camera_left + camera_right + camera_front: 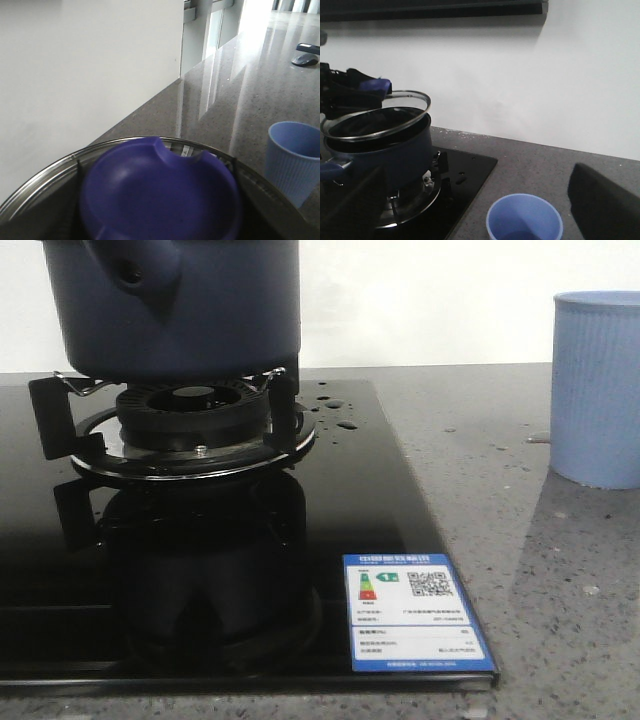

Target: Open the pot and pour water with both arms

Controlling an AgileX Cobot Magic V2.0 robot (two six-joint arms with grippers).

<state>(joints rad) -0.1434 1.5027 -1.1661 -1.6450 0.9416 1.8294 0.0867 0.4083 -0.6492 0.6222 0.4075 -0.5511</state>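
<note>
The robot's right gripper will next go down around the light blue cup and close on the cup's upper sides (577, 352) (490, 233), just below its rim.
The dark navy pot (180, 300) sits on the burner (190, 425) of a black glass hob (220, 570); its stubby handle (128, 270) faces me. In the right wrist view the pot (385, 150) is at the left, with a glass lid (380, 131) tilted above its rim. My left gripper (355, 90), black, is shut on the lid's blue knob (376, 86). That knob (160, 195) is at the lower middle of the left wrist view, between the blurred dark fingers. My right gripper (480, 210) is open and empty, above a light blue ribbed cup (524, 220). Water drops (340, 410) lie on the hob.
The light blue cup (598, 390) stands on the grey stone counter (540, 540) to the right of the hob. A white wall runs behind. A blue-and-white label (412, 612) sticks to the hob's front right corner. A dark mouse (305, 60) lies far off on the counter.
</note>
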